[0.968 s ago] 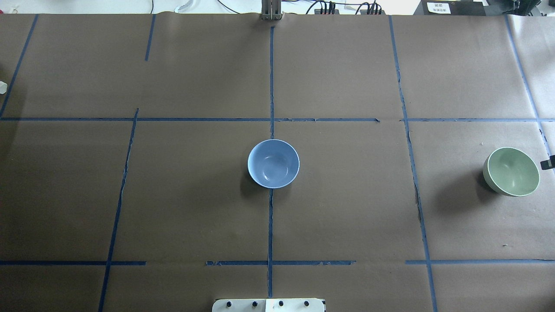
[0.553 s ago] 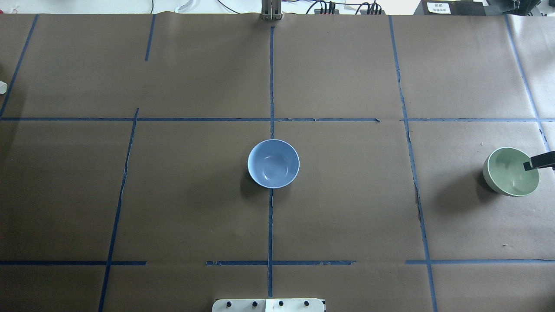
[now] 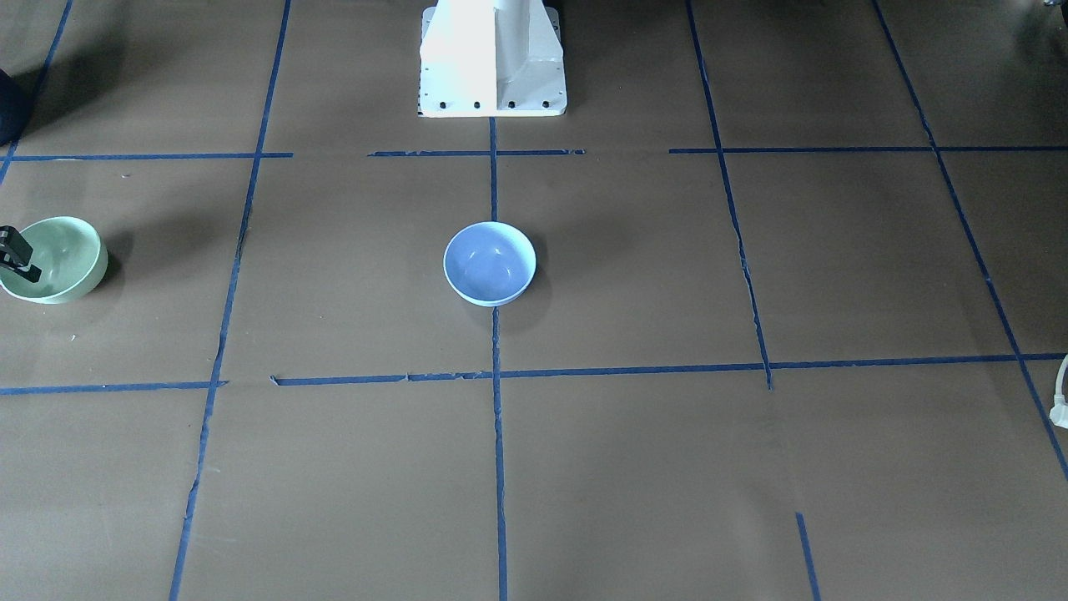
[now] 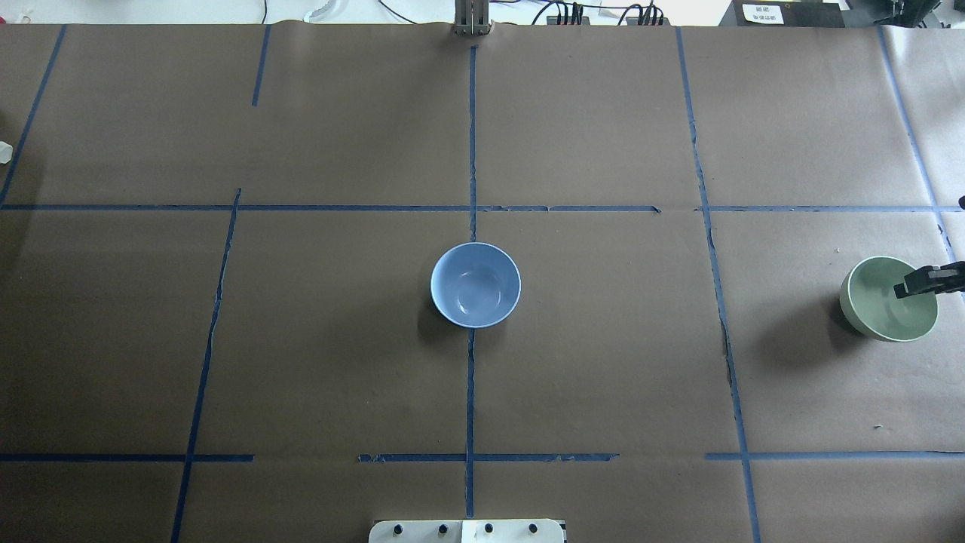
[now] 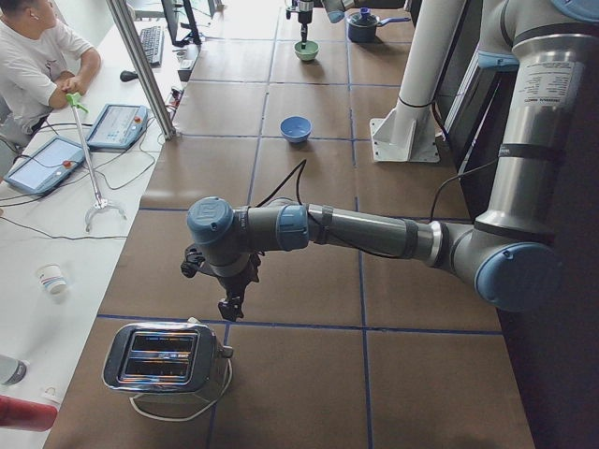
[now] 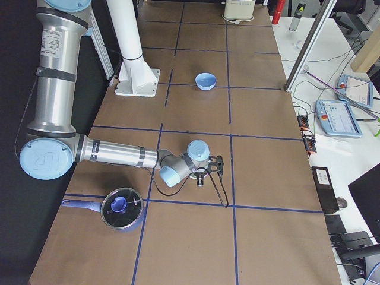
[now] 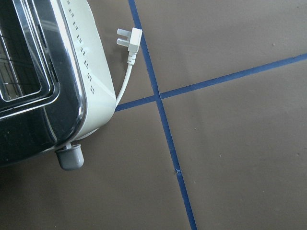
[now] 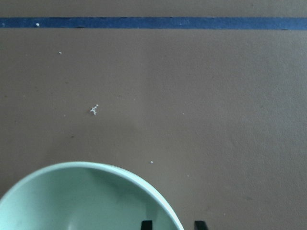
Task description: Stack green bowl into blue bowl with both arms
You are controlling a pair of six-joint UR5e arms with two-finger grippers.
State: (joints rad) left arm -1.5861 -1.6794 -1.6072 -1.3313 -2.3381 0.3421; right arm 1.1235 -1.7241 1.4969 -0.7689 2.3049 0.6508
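Note:
The green bowl will leave my right gripper nested inside the empty blue bowl at the table's middle (image 3: 488, 261).
The green bowl (image 4: 889, 299) stands upright at the table's far right; it also shows in the front view (image 3: 52, 259) and the right wrist view (image 8: 86, 201). The blue bowl (image 4: 475, 284) stands empty at the table's middle (image 3: 489, 263). My right gripper (image 4: 914, 285) reaches in from the right edge over the green bowl's rim. In the right wrist view it (image 8: 173, 224) is open, with one fingertip (image 8: 147, 224) inside the bowl's rim and the other outside. My left gripper (image 5: 229, 304) hangs next to a toaster; I cannot tell whether it is open.
A chrome toaster (image 5: 164, 360) with a loose white plug (image 7: 129, 40) sits at the table's left end. A pot with a dark glass lid (image 6: 122, 208) sits near my right arm. The white pedestal (image 3: 492, 58) stands at the robot's side. An operator (image 5: 33, 56) sits beside the table.
My right gripper has moved further in from the right edge, from beside the green bowl to over its rim. Both bowls stay where they were.

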